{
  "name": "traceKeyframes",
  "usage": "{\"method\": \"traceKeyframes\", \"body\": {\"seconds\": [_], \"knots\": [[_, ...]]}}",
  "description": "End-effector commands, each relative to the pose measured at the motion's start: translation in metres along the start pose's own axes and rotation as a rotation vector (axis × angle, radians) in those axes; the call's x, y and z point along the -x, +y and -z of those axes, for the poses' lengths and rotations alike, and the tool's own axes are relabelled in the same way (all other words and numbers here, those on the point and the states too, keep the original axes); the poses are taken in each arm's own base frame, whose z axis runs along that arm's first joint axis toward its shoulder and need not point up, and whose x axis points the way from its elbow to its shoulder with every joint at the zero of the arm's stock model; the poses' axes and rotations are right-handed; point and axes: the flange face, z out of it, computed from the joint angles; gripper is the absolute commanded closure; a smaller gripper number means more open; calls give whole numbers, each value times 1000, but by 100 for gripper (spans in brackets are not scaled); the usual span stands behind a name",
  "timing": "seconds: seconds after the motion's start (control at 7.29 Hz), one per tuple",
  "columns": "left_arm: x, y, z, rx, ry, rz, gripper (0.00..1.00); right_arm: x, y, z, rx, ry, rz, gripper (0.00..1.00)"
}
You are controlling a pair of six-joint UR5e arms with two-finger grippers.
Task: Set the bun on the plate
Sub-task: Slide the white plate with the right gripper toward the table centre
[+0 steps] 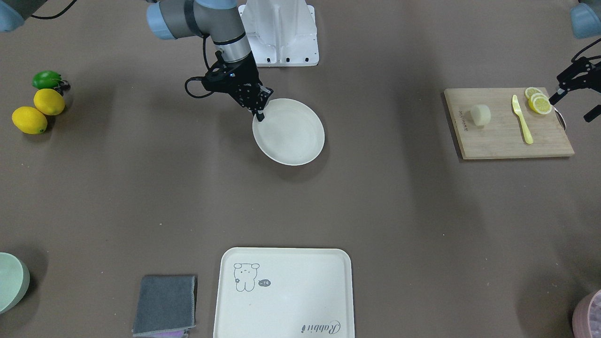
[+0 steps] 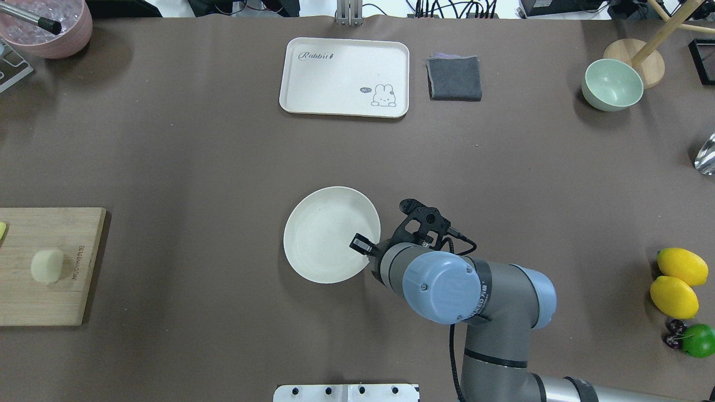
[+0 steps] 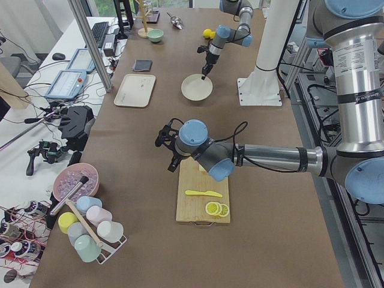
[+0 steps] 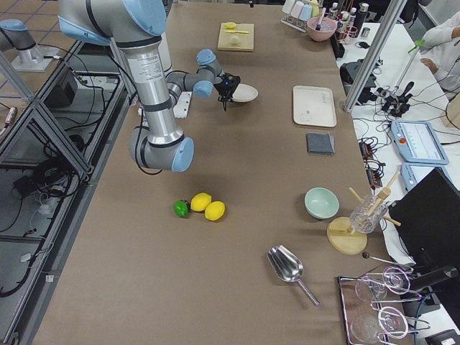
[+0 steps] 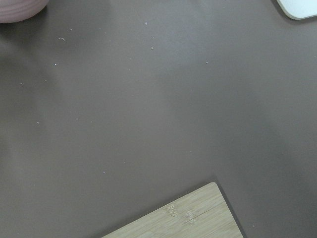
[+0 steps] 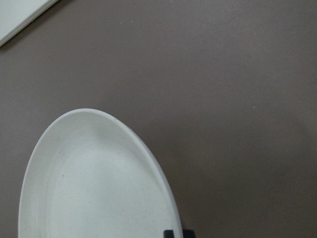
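Note:
My left gripper will grip the sides of the bun (image 1: 480, 114), with one finger toward the yellow knife and the other toward the lettering on the cutting board.
The bun (image 1: 480, 115) (image 2: 47, 265), a pale cream puck, sits on a wooden cutting board (image 1: 497, 141) at the table's end on my left side. My left gripper (image 1: 574, 106) hovers at the board's far edge beside the lemon slices, open and holding nothing, well apart from the bun. The round cream plate (image 1: 293, 136) (image 2: 324, 231) is held tilted above mid-table. My right gripper (image 1: 259, 115) (image 2: 363, 245) is at the plate's rim, fingers pinched on its edge. In the right wrist view the plate (image 6: 94, 183) fills the lower left, with the fingertips (image 6: 169, 233) at its rim.
A yellow knife (image 1: 522, 119) and lemon slices (image 1: 537, 101) share the board. A cream tray (image 1: 284, 293) and grey cloth (image 1: 165, 305) lie at the far side. Two lemons (image 1: 37, 110) and a lime (image 1: 47, 80) sit on my right, a green bowl (image 2: 612, 85) beyond.

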Motion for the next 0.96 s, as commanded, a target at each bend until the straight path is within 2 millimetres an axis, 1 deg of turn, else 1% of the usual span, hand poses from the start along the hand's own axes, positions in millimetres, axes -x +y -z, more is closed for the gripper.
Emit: {"method": "traceKeyframes", "body": {"seconds": [0.0,0.14,0.27,0.41,0.55,0.69,0.82], "knots": [[0,1,0,1,1,3,2,16,12,-12,-26,5,0,54],[0,0,0,1,3,2,2,21,8,-11,-45,-1,-6,32],[0,1,0,0,0,7,2,25,-5,-8,-67,18,-1,0],[1,1,-1,1,-2,12,2,30,-20,7,-71,32,-5,0],[0,1,0,1,-3,47,1,34,-43,28,-36,72,8,0],[-6,3,-8,16,1,87,2,36,-74,54,-3,108,22,0],[-12,16,-27,51,-35,98,2,35,-117,78,7,140,61,0]]}}
